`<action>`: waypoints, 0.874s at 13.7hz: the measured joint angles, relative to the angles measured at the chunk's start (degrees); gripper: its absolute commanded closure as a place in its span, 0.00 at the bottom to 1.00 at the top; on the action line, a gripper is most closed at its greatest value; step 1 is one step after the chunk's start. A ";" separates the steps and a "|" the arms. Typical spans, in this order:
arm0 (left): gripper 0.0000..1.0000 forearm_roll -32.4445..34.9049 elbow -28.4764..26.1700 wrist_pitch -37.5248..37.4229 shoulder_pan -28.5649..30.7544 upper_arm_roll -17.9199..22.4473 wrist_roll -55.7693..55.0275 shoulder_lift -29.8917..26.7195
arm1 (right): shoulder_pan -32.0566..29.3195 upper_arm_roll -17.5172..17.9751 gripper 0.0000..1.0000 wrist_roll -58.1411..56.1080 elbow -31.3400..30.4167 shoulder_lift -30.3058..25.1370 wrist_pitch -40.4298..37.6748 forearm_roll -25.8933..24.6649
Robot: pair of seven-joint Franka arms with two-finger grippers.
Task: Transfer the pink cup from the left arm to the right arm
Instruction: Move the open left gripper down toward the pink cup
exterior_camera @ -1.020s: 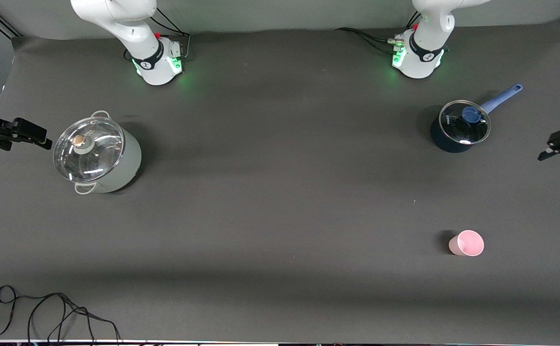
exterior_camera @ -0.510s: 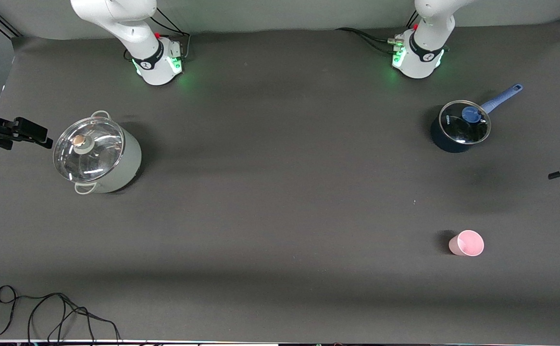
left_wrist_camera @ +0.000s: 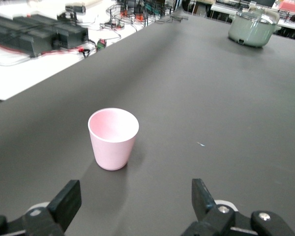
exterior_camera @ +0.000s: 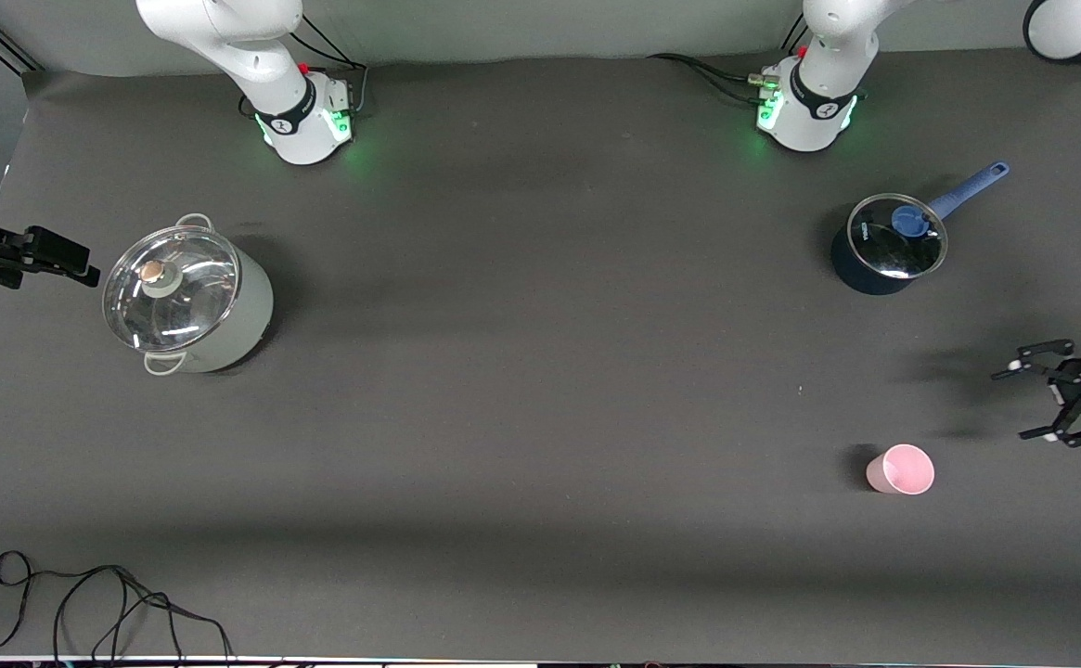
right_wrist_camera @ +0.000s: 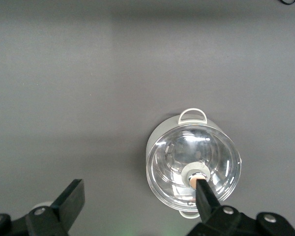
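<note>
Next, my left gripper closes around the lower half (exterior_camera: pixel 879 471) (left_wrist_camera: pixel 112 158) of the pink cup, close to its base, with the cup's rim well above the fingers.
The pink cup (exterior_camera: pixel 902 469) stands upright and empty on the dark table, toward the left arm's end. It also shows in the left wrist view (left_wrist_camera: pixel 113 138), a short way ahead of the fingers and apart from them. My left gripper (exterior_camera: pixel 1013 405) is open and empty, low over the table between the cup and the left arm's end; in its own view (left_wrist_camera: pixel 135 199) the jaws stand wide apart. My right gripper (exterior_camera: pixel 87 264) is open and empty, waiting over the right arm's end of the table beside the grey-green pot; it also shows in its own view (right_wrist_camera: pixel 137 196).
A grey-green pot with a glass lid (exterior_camera: pixel 189 301) stands toward the right arm's end, also in the right wrist view (right_wrist_camera: pixel 193 164). A dark blue saucepan with a lid and blue handle (exterior_camera: pixel 888 246) stands farther from the front camera than the cup. A black cable (exterior_camera: pixel 104 603) lies at the table's front edge.
My left gripper has come down from beside the saucepan's level at the table's end to just beside the cup. The cup and the right arm have not moved.
</note>
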 measured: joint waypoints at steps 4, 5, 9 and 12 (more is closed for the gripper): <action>0.00 -7.34 0.00 0.06 0.11 -0.05 10.20 6.34 | -0.06 -0.06 0.00 0.00 0.03 0.00 0.01 0.00; 0.00 -8.68 0.00 0.06 0.12 -0.06 12.10 7.53 | -0.06 -0.06 0.00 0.00 0.03 0.00 0.01 0.00; 0.00 -13.90 -0.15 0.06 0.15 -0.09 18.43 10.89 | 0.01 -0.05 0.00 0.00 0.03 0.00 0.03 0.00; 0.00 -18.09 -0.79 0.72 0.08 -0.41 22.98 13.04 | 0.05 -0.02 0.00 0.00 0.04 0.00 0.03 0.00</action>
